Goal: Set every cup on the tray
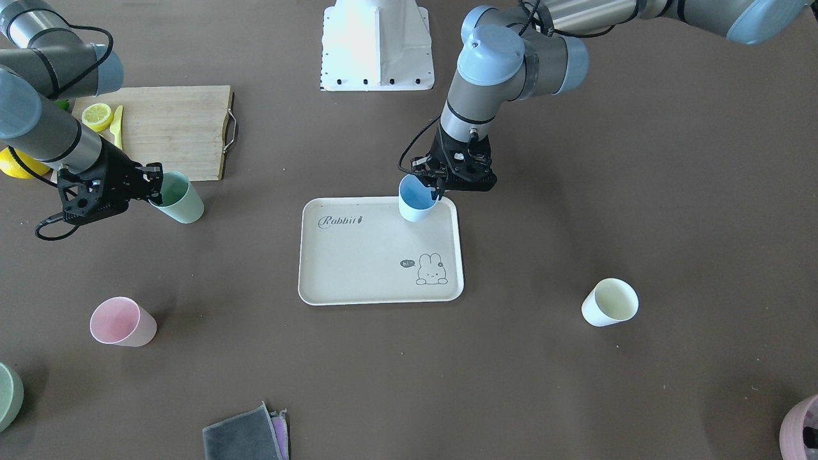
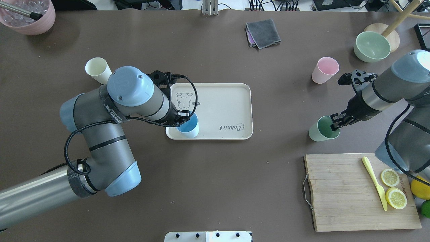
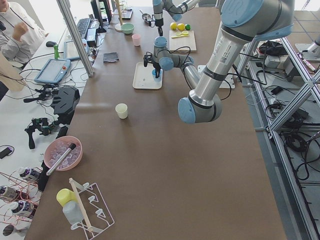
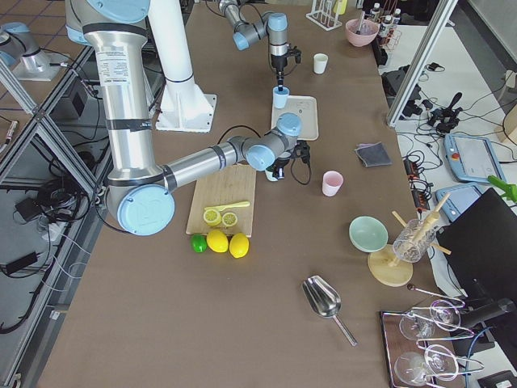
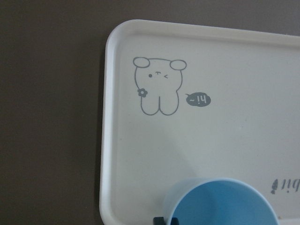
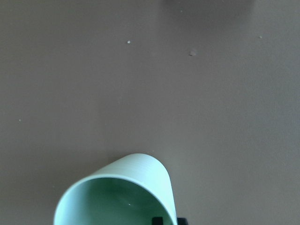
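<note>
I need to set the mint green cup, now off the tray near the cutting board, over the "Rabbit" script on the beige tray [image 1: 342, 227] with my right gripper.
The beige tray [image 1: 358, 268] lies mid-table. My left gripper [image 1: 438, 186] is shut on the rim of the light blue cup [image 1: 415, 203], which is at the tray's corner nearest the robot, at the end with the bunny drawing; it also shows in the left wrist view [image 5: 220, 204]. I cannot tell whether it rests on the tray or hangs just above. My right gripper [image 2: 335, 123] is shut on the rim of the mint green cup [image 2: 320, 129], off the tray near the cutting board. The pink cup [image 2: 324, 70] and the cream-yellow cup [image 2: 97, 70] stand apart on the table.
A wooden cutting board [image 2: 352, 191] with lemon slices and a yellow knife lies beside my right arm. A green bowl [image 2: 372, 46], a folded grey cloth [image 2: 263, 33] and a mauve-pink container [image 2: 28, 16] sit along the far edge.
</note>
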